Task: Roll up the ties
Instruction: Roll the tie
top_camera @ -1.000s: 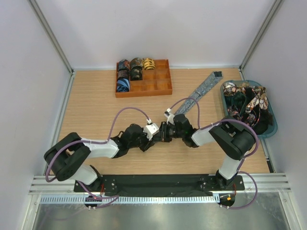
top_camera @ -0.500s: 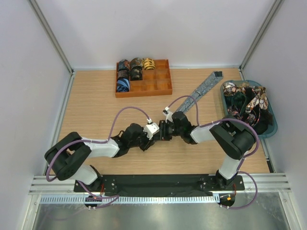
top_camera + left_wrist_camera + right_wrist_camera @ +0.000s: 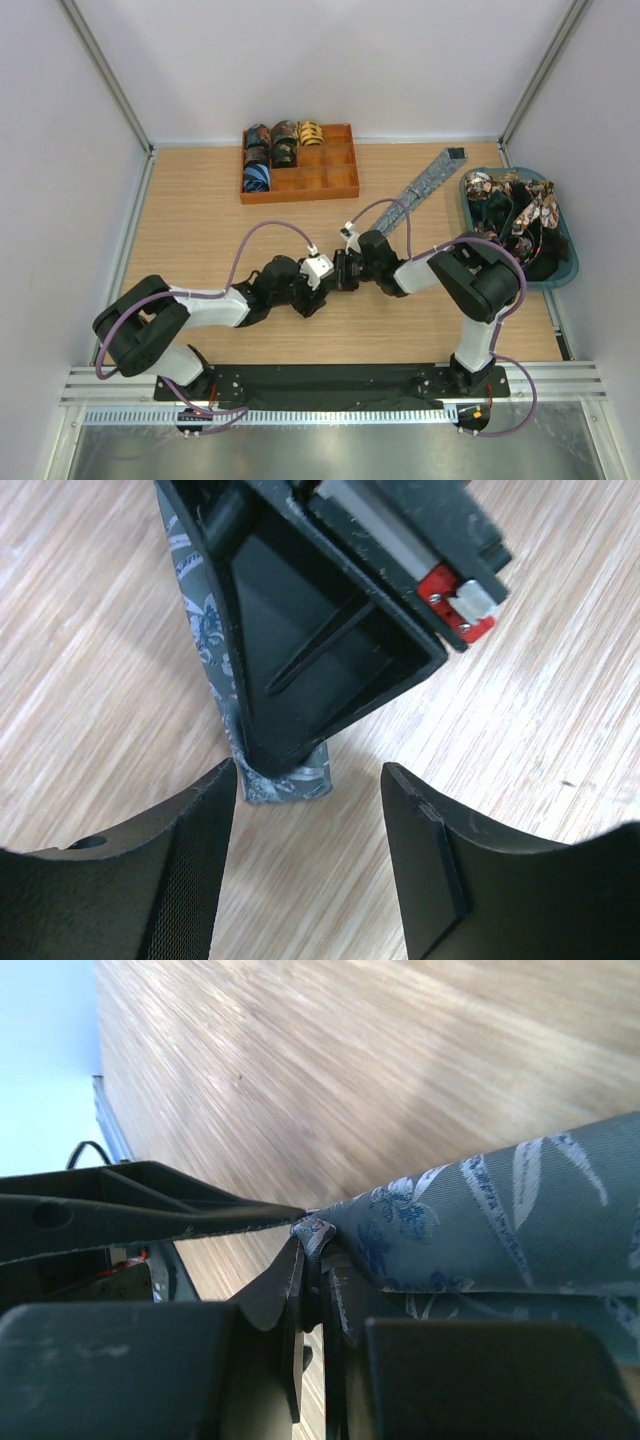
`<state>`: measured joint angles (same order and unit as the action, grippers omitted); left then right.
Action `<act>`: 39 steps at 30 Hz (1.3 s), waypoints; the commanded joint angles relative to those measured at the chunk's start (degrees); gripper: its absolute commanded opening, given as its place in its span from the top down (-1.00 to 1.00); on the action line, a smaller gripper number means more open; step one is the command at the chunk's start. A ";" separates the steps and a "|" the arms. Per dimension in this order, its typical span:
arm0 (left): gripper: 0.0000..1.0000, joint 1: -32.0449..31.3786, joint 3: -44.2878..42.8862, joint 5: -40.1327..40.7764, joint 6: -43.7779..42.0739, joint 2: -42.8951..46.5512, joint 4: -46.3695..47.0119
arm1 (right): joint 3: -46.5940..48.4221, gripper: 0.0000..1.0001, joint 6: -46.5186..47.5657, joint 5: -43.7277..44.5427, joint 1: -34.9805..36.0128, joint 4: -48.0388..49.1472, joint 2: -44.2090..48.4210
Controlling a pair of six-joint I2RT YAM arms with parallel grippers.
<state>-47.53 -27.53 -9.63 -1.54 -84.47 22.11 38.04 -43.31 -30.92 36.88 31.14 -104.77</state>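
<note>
I can see my left gripper's fingers straddle the tie's end only at their tips, so next I move that left gripper forward and pinch that end (image 3: 290, 784) before my right gripper backs off.
A long grey-blue patterned tie (image 3: 425, 185) lies diagonally on the wooden table, from the back right towards the middle. My right gripper (image 3: 345, 272) is shut on its near end; the pinched fabric (image 3: 480, 1220) shows between the fingers (image 3: 300, 1290) in the right wrist view. My left gripper (image 3: 326, 277) faces it from the left, open. In the left wrist view its fingers (image 3: 430, 850) straddle the folded tie end (image 3: 290, 780), right at their tips. Several rolled ties (image 3: 272, 150) sit in an orange tray.
The orange compartment tray (image 3: 335, 170) stands at the back centre, its right cells bare. A blue bin (image 3: 570, 255) at the right edge holds a heap of loose ties (image 3: 515, 215). Purple cables loop above both arms.
My right gripper has shifted a little to the left with the tie end, closer between the left gripper's fingers. The left arm has barely moved.
</note>
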 commanded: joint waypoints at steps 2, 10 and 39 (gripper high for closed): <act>-0.24 -0.20 -2.88 0.57 -0.83 0.88 -0.22 | -1.73 0.98 -3.96 -3.79 -2.08 7.87 -4.38; -0.11 -0.20 -5.52 1.89 -1.80 -2.81 -2.24 | -2.71 0.98 -8.28 -7.05 -2.87 17.56 -8.61; 0.60 0.77 -7.27 -0.39 0.22 -6.59 -7.17 | 1.86 0.00 2.62 -0.99 -2.87 -5.29 2.37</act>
<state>-46.72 -34.02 -8.73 -1.93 -90.11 18.48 38.48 -43.72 -35.44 33.89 31.22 -104.90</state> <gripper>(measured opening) 0.306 0.439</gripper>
